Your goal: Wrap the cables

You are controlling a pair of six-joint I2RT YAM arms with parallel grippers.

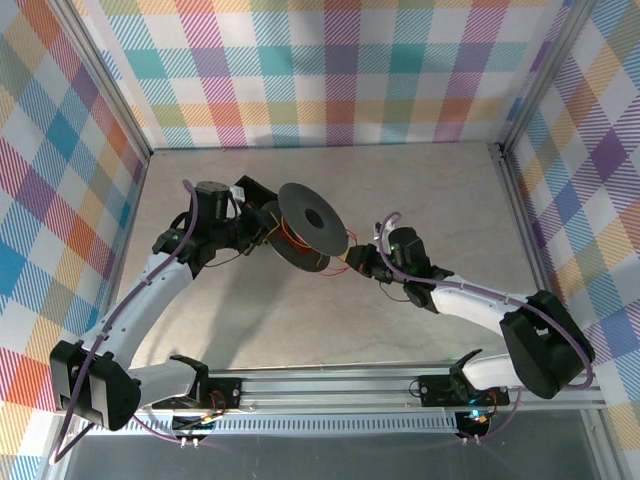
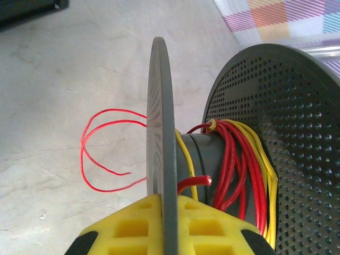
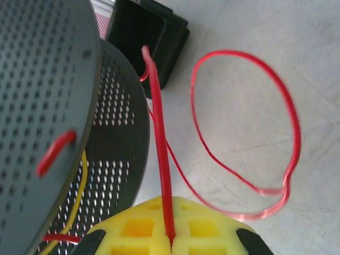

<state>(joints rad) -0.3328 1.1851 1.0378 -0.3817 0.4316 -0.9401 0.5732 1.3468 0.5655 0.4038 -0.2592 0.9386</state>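
A wide loop of the red cable sags free while my right gripper pinches the cable near the spool, so I need to take that loop (image 3: 295,133) and pull it away.
A dark grey spool (image 1: 305,225) with perforated flanges hangs tilted above the table. My left gripper (image 1: 262,232) is shut on the thin edge of one flange (image 2: 162,133), its yellow pads (image 2: 133,223) on either side. Red cables (image 2: 234,159) and a yellow wire (image 2: 261,159) are wound loosely round the hub (image 2: 199,154). A cut red end (image 2: 202,181) pokes out near the pads, and loose red loops (image 2: 101,154) hang beyond the flange. My right gripper (image 1: 352,262) is shut on a loose red cable (image 3: 159,133) that sticks up from the pads and bends over. A wide red loop (image 3: 287,122) sags beside it.
The pale marble-look tabletop (image 1: 330,320) lies below. Checked walls (image 1: 330,70) close in the back and both sides. An aluminium rail (image 1: 330,385) carries the arm bases at the near edge. A black housing (image 3: 151,37) sits just behind the spool.
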